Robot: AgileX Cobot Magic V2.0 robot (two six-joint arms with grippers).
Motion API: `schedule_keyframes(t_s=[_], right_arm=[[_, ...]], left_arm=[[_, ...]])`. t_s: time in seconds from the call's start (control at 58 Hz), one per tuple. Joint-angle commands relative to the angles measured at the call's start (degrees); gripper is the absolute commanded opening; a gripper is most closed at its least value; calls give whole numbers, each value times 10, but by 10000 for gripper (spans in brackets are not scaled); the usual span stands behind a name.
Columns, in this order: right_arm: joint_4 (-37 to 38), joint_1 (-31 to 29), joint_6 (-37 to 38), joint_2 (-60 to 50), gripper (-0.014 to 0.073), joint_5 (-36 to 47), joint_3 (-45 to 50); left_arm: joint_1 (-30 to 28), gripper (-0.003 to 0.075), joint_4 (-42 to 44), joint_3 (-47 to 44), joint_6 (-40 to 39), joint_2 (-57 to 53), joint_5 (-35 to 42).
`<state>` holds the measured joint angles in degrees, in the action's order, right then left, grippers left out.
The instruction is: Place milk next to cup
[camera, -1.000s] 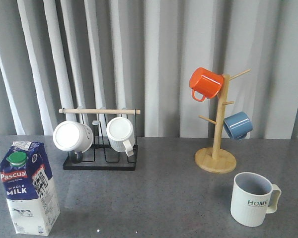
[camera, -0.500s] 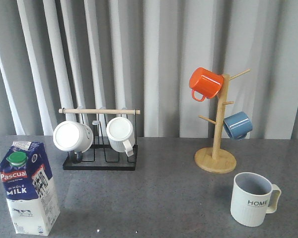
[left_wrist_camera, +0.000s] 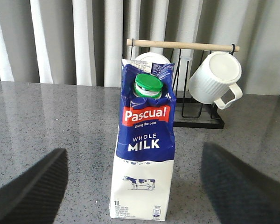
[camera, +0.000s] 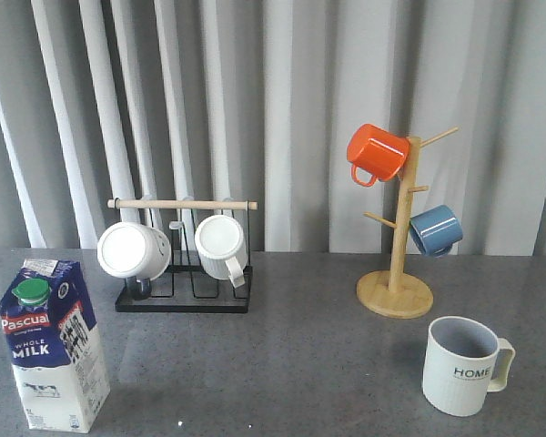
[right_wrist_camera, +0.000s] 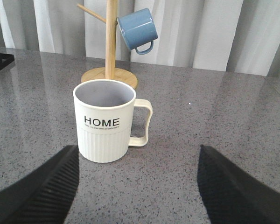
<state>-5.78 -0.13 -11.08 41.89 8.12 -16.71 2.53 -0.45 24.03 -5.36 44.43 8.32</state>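
Observation:
Next, my right gripper goes to the handle (camera: 505,365) (right_wrist_camera: 146,123) of the off-white cup marked "HOME" and closes there.
The milk (camera: 53,344), a blue-and-white carton with a green cap and a red "Pascual" label, stands upright at the table's front left. In the left wrist view the milk (left_wrist_camera: 144,144) stands just ahead of my left gripper (left_wrist_camera: 133,179), which is open and empty, one finger on each side. The cup (camera: 464,364), an off-white mug marked "HOME", stands at the front right. In the right wrist view the cup (right_wrist_camera: 105,120) stands just ahead of my open, empty right gripper (right_wrist_camera: 137,179). Neither gripper shows in the front view.
A black wire rack (camera: 184,300) with a wooden bar holds two white mugs (camera: 134,249) at the back left. A wooden mug tree (camera: 396,293) at the back right carries an orange mug (camera: 378,152) and a blue mug (camera: 435,229). Grey curtains hang behind the table.

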Motion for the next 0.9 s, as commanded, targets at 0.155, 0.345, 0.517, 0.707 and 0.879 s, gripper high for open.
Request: schedule_keyframes(t_s=[0.155, 0.345, 0.517, 0.707, 0.879], right_arm=[[0, 0, -5, 1, 538, 39, -21], [-1, 0, -3, 1, 538, 37, -21], [-12, -2, -3, 14, 538, 70, -20], [-12, -2, -21, 118, 538, 208, -20], [17, -2, -18, 240, 538, 336, -20]], left_arm=[[-2, 640, -4, 18, -9, -1, 36], [-2, 580, -4, 18, -9, -1, 36], [-2, 535, -4, 18, -9, -1, 36], [-2, 520, -4, 18, -9, -1, 35], [-2, 520, -4, 18, -9, -1, 35]])
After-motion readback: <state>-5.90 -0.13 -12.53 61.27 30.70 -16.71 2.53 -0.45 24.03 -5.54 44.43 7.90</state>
